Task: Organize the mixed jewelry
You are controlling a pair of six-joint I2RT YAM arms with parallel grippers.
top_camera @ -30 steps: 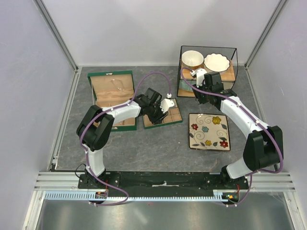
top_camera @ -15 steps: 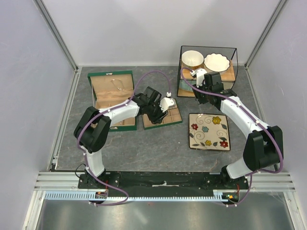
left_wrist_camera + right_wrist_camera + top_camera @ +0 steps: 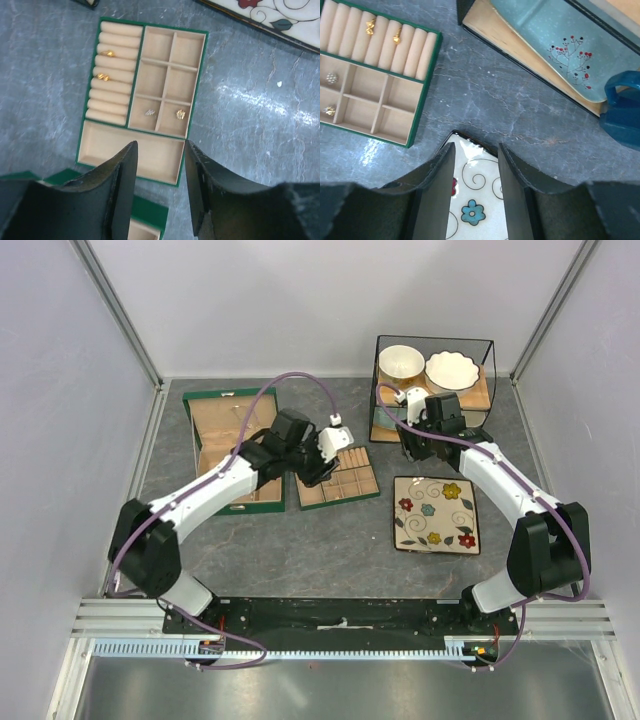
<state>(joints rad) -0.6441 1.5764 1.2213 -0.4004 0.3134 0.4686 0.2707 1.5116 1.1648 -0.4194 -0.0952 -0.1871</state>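
My right gripper is going to close on the tan compartment tray's green edge (image 3: pixel 371 469) (image 3: pixel 425 82) nearest the flower plate, where the ring rolls meet the small compartments.
The tan compartment tray (image 3: pixel 195 80) lies on the table below my left gripper (image 3: pixel 159 150), which is open and empty above the tray's long compartment. Two gold pieces (image 3: pixel 103 77) sit on the ring rolls. A silver piece (image 3: pixel 149 112) and a gold piece (image 3: pixel 180 114) lie in two small compartments. In the top view my left gripper (image 3: pixel 307 470) hovers over the tray's back left part (image 3: pixel 340 482). My right gripper (image 3: pixel 476 150) is open and empty over the flower plate's (image 3: pixel 475 200) corner. The tray (image 3: pixel 375 100) shows at its left.
A black wire rack (image 3: pixel 433 390) at the back right holds two bowls (image 3: pixel 400 362) on top, a teal plate (image 3: pixel 560 45) below and a blue mug (image 3: pixel 622 110). The flower plate (image 3: pixel 435 513) lies right of the tray. Walls enclose the table.
My left arm has swung left and back, lifting its gripper from over the tray towards the tray's left edge. The right arm has not moved.
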